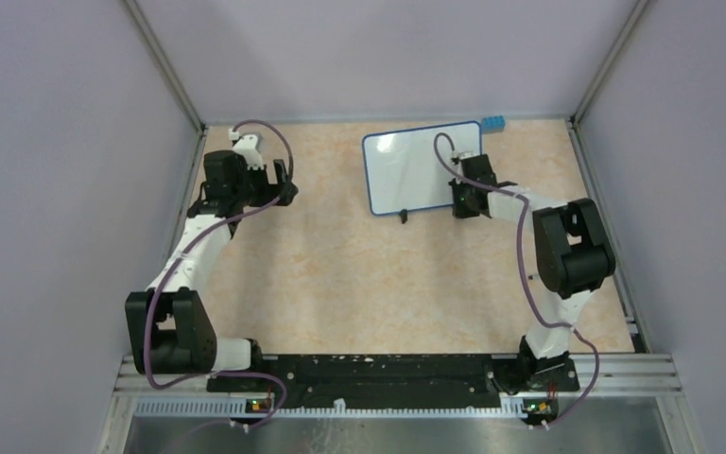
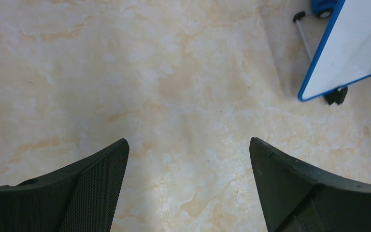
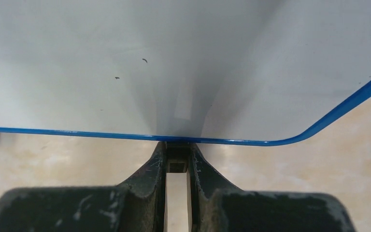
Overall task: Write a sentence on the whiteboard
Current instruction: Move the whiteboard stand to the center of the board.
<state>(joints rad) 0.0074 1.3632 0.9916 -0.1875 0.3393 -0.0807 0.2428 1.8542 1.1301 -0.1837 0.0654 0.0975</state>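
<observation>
My right gripper has the small black foot to place. Next, I set it down on bare table to the right of the other black foot.
The whiteboard [image 1: 406, 170] stands at the back of the table, white with a thin blue frame. Its face is blank apart from two tiny dark specks; no sentence shows on it. It also shows in the right wrist view [image 3: 125, 63] and the left wrist view [image 2: 357, 43]. My right gripper [image 1: 463, 200] is at the board's lower right edge, its jaws [image 3: 178, 154] shut on a small black foot [image 3: 177, 162] under the frame. The other black foot [image 1: 403, 218] rests on the table. My left gripper [image 1: 286, 184] is open and empty, over bare table [image 2: 188, 150] left of the board.
A small blue object [image 1: 493, 123] sits behind the board's back right corner, seen also in the left wrist view [image 2: 324, 6]. A thin metal stand rod [image 2: 303, 34] shows behind the board. Grey walls enclose the marbled table [image 1: 340, 274] on three sides.
</observation>
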